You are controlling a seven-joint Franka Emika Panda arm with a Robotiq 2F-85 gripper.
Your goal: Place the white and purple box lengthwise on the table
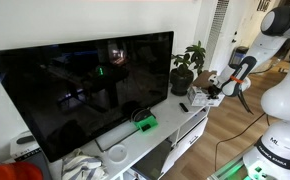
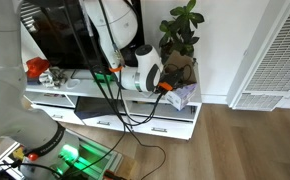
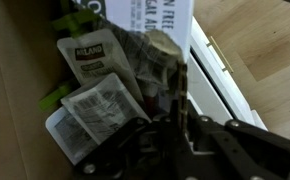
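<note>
I need to use my gripper to set the white and purple box down on the white table [image 1: 188, 99] in front of the plant pot.
My gripper [image 1: 213, 90] is at the plant end of the long white table [image 1: 175, 135] and looks shut on the white and purple box [image 1: 204, 93]. In an exterior view the gripper [image 2: 169, 89] holds the box [image 2: 186, 96] just above the table's end [image 2: 135, 108], in front of the plant pot. In the wrist view the dark fingers [image 3: 177, 128] close on a thin edge of the box [image 3: 103, 92], whose printed labels face the camera. I cannot tell whether the box touches the table top [image 3: 217, 82].
A large black TV [image 1: 85, 85] fills most of the table. A potted plant [image 1: 188, 68] stands right behind the gripper. A bright green box [image 1: 145, 123] and a small black remote [image 1: 184, 106] lie on the top. Wooden floor [image 2: 245, 140] is beyond the table's end.
</note>
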